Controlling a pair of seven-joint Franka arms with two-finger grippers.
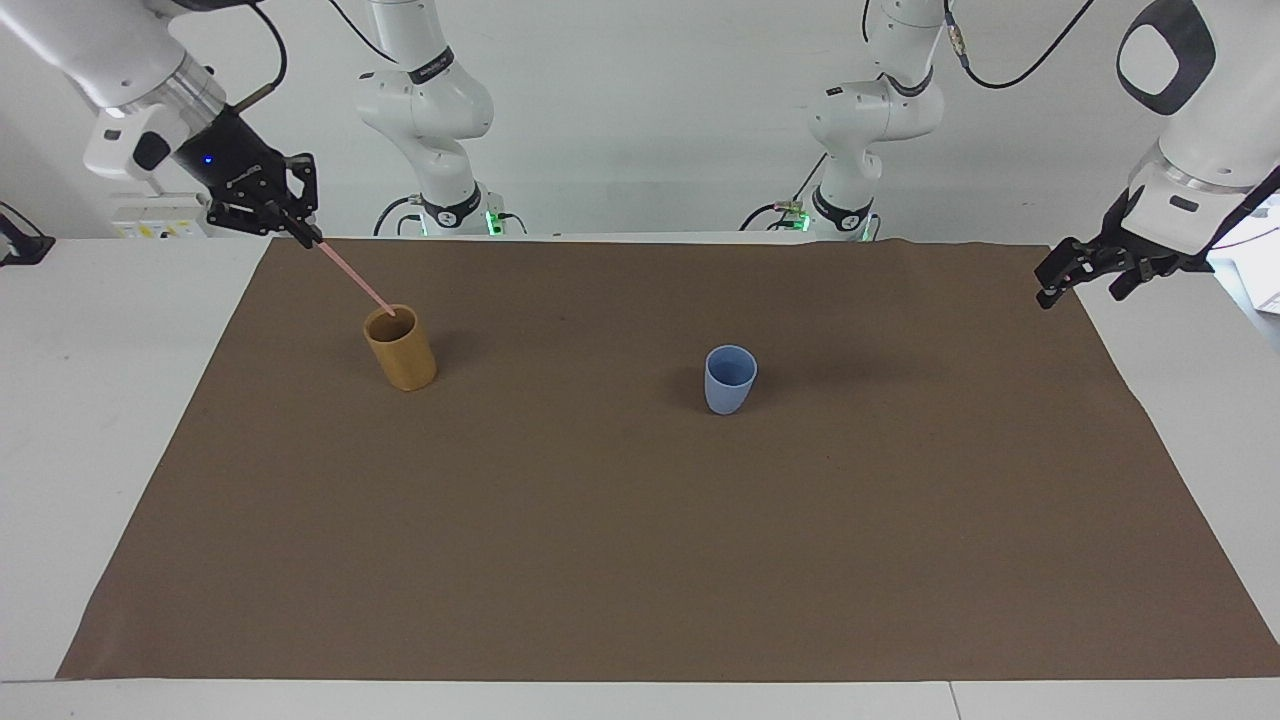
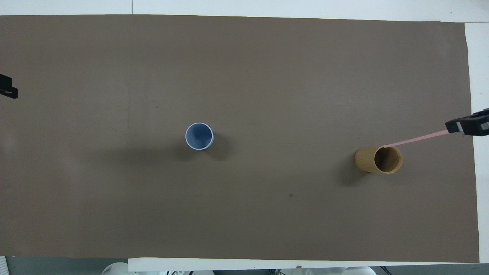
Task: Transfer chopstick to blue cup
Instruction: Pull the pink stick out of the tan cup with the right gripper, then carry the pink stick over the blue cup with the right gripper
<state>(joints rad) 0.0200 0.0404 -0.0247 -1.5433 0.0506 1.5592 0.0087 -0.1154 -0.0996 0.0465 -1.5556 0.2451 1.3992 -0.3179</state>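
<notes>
My right gripper is to let go of the pale pink chopstick inside the blue cup [image 2: 199,137], so that it leans toward the tan cup. The chopstick's tip is now at the tan cup's rim.
My right gripper [image 1: 303,235] is shut on the upper end of the pale pink chopstick [image 1: 352,275], raised above the middle of the mat's edge at the right arm's end. The chopstick [image 2: 416,139] slants down, and its lower tip is at the rim of the tan cup [image 1: 400,350]. The tan cup [image 2: 376,159] stands upright. The light-blue cup [image 1: 730,380] stands upright near the middle of the mat, and the blue cup [image 2: 199,136] shows nothing inside. My left gripper [image 1: 1080,283] waits open and holds nothing, raised over the mat's edge at the left arm's end; only its tip [image 2: 7,88] shows from overhead.
A brown mat [image 1: 640,550] covers most of the white table [image 1: 90,420]. Apart from the two cups, nothing stands on it.
</notes>
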